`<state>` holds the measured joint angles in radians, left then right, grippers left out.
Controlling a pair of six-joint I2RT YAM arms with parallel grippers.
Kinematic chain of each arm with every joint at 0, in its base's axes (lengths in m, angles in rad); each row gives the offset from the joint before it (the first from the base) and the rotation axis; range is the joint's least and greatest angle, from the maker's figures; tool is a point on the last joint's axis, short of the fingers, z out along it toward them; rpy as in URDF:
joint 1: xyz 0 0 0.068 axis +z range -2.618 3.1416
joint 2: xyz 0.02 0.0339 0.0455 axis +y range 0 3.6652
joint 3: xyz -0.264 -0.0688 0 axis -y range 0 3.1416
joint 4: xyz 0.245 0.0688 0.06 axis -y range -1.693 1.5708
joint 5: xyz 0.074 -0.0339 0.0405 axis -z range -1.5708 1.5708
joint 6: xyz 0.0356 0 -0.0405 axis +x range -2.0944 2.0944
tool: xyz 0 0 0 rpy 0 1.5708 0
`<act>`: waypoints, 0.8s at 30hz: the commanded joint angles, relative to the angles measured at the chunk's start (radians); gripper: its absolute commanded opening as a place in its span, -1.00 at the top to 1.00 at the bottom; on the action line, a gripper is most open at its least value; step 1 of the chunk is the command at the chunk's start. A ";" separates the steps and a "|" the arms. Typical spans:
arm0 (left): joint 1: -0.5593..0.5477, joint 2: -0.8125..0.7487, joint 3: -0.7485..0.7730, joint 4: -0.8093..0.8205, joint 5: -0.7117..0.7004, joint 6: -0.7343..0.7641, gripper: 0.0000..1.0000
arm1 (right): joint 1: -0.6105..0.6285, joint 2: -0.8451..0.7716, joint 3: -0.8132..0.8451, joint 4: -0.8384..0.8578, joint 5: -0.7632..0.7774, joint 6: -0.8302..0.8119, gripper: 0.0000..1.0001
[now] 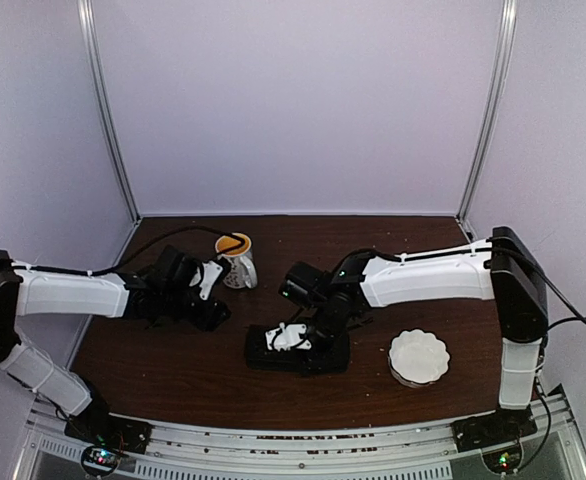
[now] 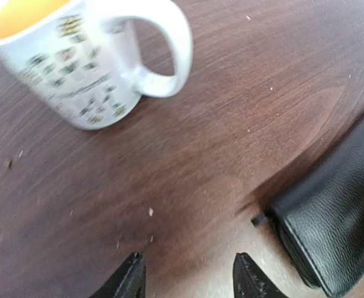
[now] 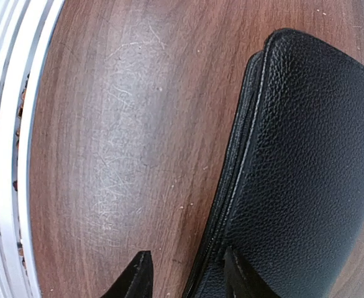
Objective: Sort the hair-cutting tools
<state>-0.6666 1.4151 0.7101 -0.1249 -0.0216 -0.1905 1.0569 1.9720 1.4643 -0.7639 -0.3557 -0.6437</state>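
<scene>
I should next move my left gripper to the small tab (image 1: pixel 248 328) (image 2: pixel 259 219) at the black zip case's corner nearest the mug and close it there.
No hair-cutting tools show in any view. The closed black zip case (image 1: pixel 299 352) lies on the table's near middle. My right gripper (image 1: pixel 291 338) is down over the case's right part. In the right wrist view it (image 3: pixel 188 280) is open and straddles the zipped edge of the case (image 3: pixel 300 161): one fingertip (image 3: pixel 239 278) is over the lid, the other over bare wood. My left gripper (image 2: pixel 191 279) is open just above the wood with nothing between its fingers, left of the case (image 2: pixel 340 217) and in front of the mug (image 2: pixel 89 68).
The white patterned mug (image 1: pixel 238 261), yellow inside, stands behind my left gripper (image 1: pixel 211 310). A white scalloped dish (image 1: pixel 418 357) sits at the near right. The table's metal front rail (image 3: pixel 8 155) runs close beside the case.
</scene>
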 commanded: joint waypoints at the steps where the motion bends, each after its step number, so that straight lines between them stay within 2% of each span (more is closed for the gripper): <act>1: 0.001 0.088 0.058 0.095 0.057 0.142 0.00 | -0.006 0.005 -0.055 -0.007 0.102 -0.058 0.22; 6: 0.001 0.090 -0.014 0.249 0.135 0.262 0.04 | -0.011 -0.010 -0.118 0.014 0.165 -0.121 0.24; 12: 0.001 0.201 0.069 0.142 0.290 0.341 0.13 | -0.033 -0.043 -0.184 -0.005 0.211 -0.215 0.29; 18: -0.001 0.230 0.060 0.133 0.305 0.371 0.15 | -0.049 -0.075 -0.226 -0.004 0.253 -0.260 0.30; 24: -0.008 0.283 0.073 0.128 0.250 0.405 0.15 | -0.050 -0.074 -0.206 -0.031 0.234 -0.265 0.31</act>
<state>-0.6689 1.6558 0.7593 -0.0021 0.2428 0.1688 1.0325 1.8740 1.2850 -0.6571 -0.2184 -0.8951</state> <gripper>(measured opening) 0.428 0.347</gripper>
